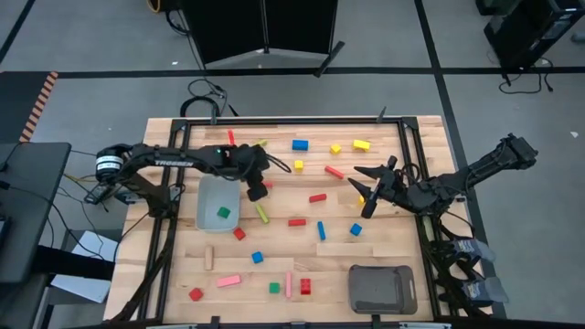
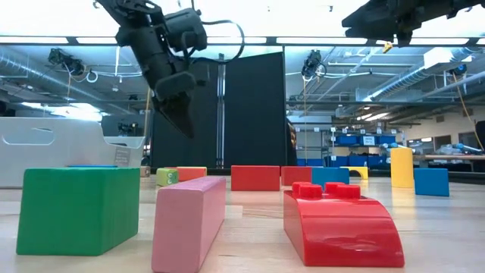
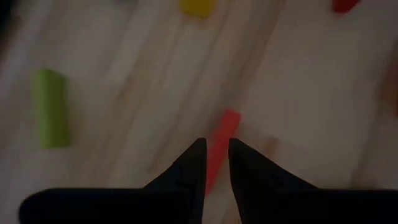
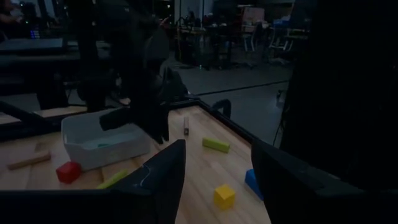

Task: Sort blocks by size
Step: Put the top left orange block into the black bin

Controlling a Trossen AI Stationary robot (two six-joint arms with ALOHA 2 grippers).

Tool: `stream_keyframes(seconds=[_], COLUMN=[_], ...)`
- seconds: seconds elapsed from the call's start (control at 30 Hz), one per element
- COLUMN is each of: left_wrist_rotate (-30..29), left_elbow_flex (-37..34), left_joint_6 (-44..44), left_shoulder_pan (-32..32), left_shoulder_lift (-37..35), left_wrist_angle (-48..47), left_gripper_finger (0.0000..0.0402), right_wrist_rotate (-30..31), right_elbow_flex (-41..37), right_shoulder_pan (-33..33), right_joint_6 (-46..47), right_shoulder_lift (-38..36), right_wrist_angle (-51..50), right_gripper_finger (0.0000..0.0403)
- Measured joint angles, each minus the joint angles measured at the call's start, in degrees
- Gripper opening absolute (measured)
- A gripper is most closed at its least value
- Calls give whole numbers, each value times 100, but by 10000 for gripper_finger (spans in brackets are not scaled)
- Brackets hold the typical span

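Observation:
Next, I lower my left gripper and close it on the sides of the red bar (image 1: 268,184) (image 3: 220,148) that lies between the pale tray and the yellow cube.
Painted blocks lie scattered on the wooden table (image 1: 402,247): blue (image 1: 300,144), yellow (image 1: 361,144), red (image 1: 317,197), pink (image 1: 228,281) and others. One green cube (image 1: 223,212) lies in the pale tray (image 1: 205,215). My left gripper (image 1: 258,189) hangs raised beside that tray, its fingers nearly together and empty; a red bar (image 3: 222,134) lies on the table far below its tips (image 3: 216,149). My right gripper (image 1: 370,196) is open and empty, raised over the table's right half; the gap between its fingers shows in the right wrist view (image 4: 217,162).
A dark grey tray (image 1: 382,289) stands at the near right. A yellow-green bar (image 1: 262,212) lies by the pale tray. In the low view a green cube (image 2: 76,208), a pink bar (image 2: 189,220) and a red studded piece (image 2: 341,224) lie near the front edge.

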Motion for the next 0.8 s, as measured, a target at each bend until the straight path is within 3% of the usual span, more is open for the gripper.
stream_keyframes(seconds=[0.13, 0.37, 0.8], left_wrist_rotate=[-254, 496, 484], left_elbow_flex=[429, 564, 562], left_joint_6=[251, 621, 777], left_shoulder_pan=[372, 783, 43], left_shoulder_lift=[-46, 21, 681], left_wrist_angle=[-707, -941, -449], left_gripper_finger=[77, 81, 193], right_wrist_rotate=[-12, -42, -51], right_elbow_flex=[0, 0, 0], right_shoulder_pan=[0, 0, -28], right_joint_6=[40, 14, -22], right_shoulder_lift=[0, 0, 2], right_wrist_angle=[-3, -4, -5], right_gripper_finger=[196, 197, 195])
